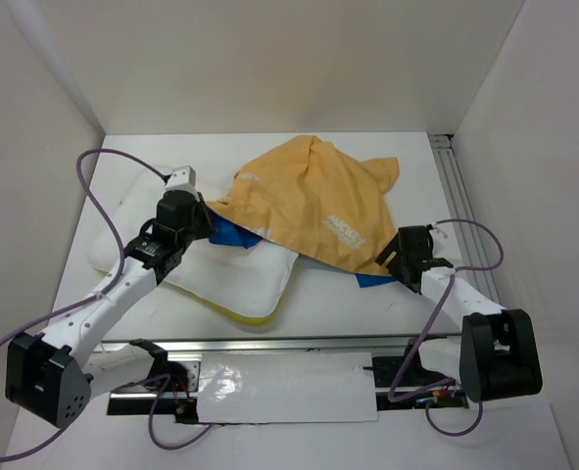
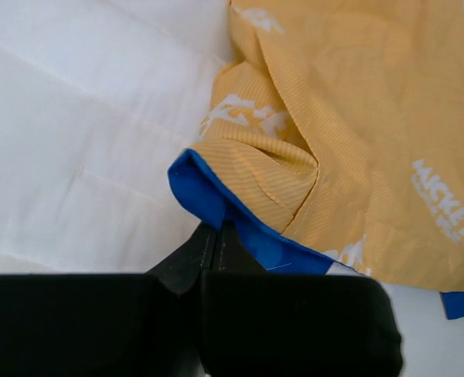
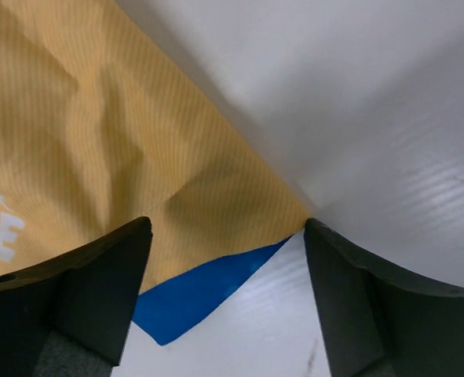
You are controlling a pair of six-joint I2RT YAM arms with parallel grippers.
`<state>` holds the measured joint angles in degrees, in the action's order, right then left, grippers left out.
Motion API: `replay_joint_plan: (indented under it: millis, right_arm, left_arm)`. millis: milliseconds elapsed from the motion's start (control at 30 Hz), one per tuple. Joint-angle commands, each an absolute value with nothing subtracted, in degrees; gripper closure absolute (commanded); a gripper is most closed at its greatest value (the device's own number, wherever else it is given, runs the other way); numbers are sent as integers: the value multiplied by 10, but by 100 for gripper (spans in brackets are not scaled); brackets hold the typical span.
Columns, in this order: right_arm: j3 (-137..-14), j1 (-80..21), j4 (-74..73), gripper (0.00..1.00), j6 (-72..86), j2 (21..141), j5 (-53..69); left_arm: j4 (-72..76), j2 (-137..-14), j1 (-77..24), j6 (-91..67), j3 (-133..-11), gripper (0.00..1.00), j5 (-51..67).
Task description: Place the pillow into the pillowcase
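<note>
The left gripper should release the pillowcase's blue-lined hem on the white pillow, partway point(image 1: 239, 260) toward the yellow front edge of the pillow. The hem is now held over the pillow.
The mustard-orange pillowcase point(image 1: 313, 201) with white logos lies crumpled across the middle of the table, its blue inner side point(image 1: 235, 235) showing at the edges. It drapes over the right part of the white pillow point(image 1: 240, 284), whose yellow edge faces the front. My left gripper point(image 1: 209, 221) is shut on the pillowcase's blue-lined hem point(image 2: 208, 200), over the pillow point(image 2: 74, 141). At the cloth's right corner point(image 3: 192, 290), my right gripper point(image 1: 395, 257) stands open. Its fingers point(image 3: 106, 267) straddle the orange and blue corner without touching it.
An aluminium rail point(image 1: 460, 196) runs along the right side of the table. A second rail with a white sheet point(image 1: 279, 387) lies along the front between the arm bases. White walls close in the left, back and right. Purple cables point(image 1: 93, 196) loop beside each arm.
</note>
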<state>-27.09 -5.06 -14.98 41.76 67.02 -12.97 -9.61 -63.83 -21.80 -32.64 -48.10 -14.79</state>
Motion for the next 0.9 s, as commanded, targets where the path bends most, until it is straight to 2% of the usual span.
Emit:
replay_joint_plan:
  millis: [0, 33, 133, 167, 200, 333, 500, 633, 733, 867]
  right_arm:
    - [-271, -47, -86, 17, 416, 706, -128]
    - [-271, -47, -57, 23, 408, 711, -123]
    - [-285, -47, 11, 56, 394, 716, -108]
    - [-291, -47, 27, 71, 394, 722, -127]
    - [-312, -47, 38, 100, 386, 722, -136]
    - [-421, -47, 23, 100, 337, 734, -181]
    - [-558, -47, 3, 100, 256, 678, -273]
    - [-761, -47, -49, 100, 171, 672, -349]
    - [-856, -47, -41, 100, 107, 667, -402]
    - [-986, -47, -22, 100, 21, 667, -409]
  left_arm:
    - [-62, -596, -221, -299, -518, 100, -165]
    - [-57, -591, -226, -292, -523, 100, -165]
    - [-41, -584, -226, -266, -528, 100, -165]
    - [-41, -584, -226, -260, -545, 100, -165]
    - [-41, -584, -226, -251, -554, 100, -170]
    - [-47, -606, -226, -211, -618, 100, -171]
    - [-54, -629, -226, -167, -736, 100, -206]
    - [-83, -655, -226, -142, -851, 100, -241]
    - [-64, -655, -226, -99, -892, 100, -257]
    - [-64, -655, -226, -55, -950, 100, -293]
